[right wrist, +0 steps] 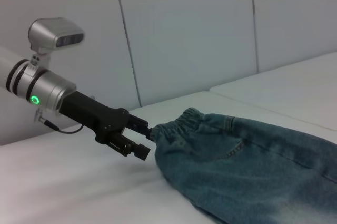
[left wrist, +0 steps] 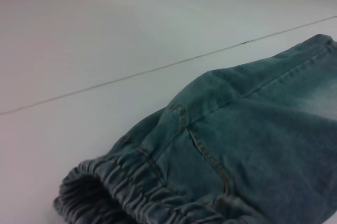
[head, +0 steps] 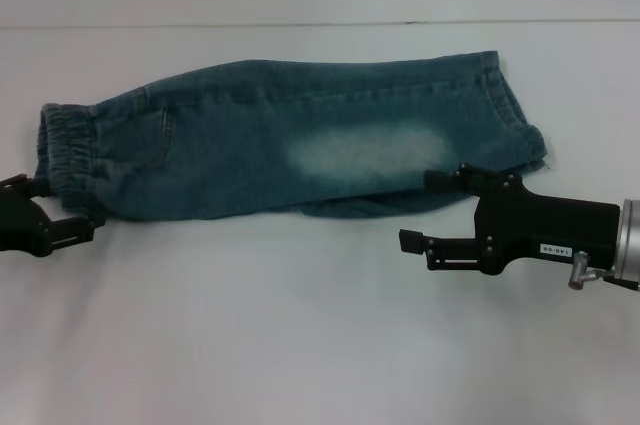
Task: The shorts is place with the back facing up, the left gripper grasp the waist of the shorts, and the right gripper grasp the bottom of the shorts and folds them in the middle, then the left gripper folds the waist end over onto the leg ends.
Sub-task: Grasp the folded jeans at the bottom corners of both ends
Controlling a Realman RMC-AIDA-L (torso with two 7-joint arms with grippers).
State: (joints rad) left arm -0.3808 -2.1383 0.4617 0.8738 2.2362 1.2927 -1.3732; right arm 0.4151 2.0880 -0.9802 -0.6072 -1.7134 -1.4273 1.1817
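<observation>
The pale faded patch (head: 352,159) (right wrist: 295,212) of the jeans should be gripped by my right gripper, which goes down to it and closes while the waist end comes over.
The blue-green denim jeans (head: 300,140) lie flat across the white table (head: 300,325), doubled lengthwise into one long band. The gathered waist (head: 65,150) is at the left and the leg ends (head: 520,115) are at the right. My left gripper (head: 62,207) sits low at the near corner of the waist, open. In the right wrist view one of the left gripper's (right wrist: 143,138) fingers (right wrist: 141,125) touches the waist (right wrist: 179,124). The right gripper (head: 425,211) is open at the jeans' near edge, short of the leg ends. The left wrist view shows the waist (left wrist: 131,192) up close.
A seam line (head: 300,25) crosses the table behind the jeans. Bare white tabletop lies in front of the jeans and between the two arms. A pale wall (right wrist: 184,29) stands beyond the left arm.
</observation>
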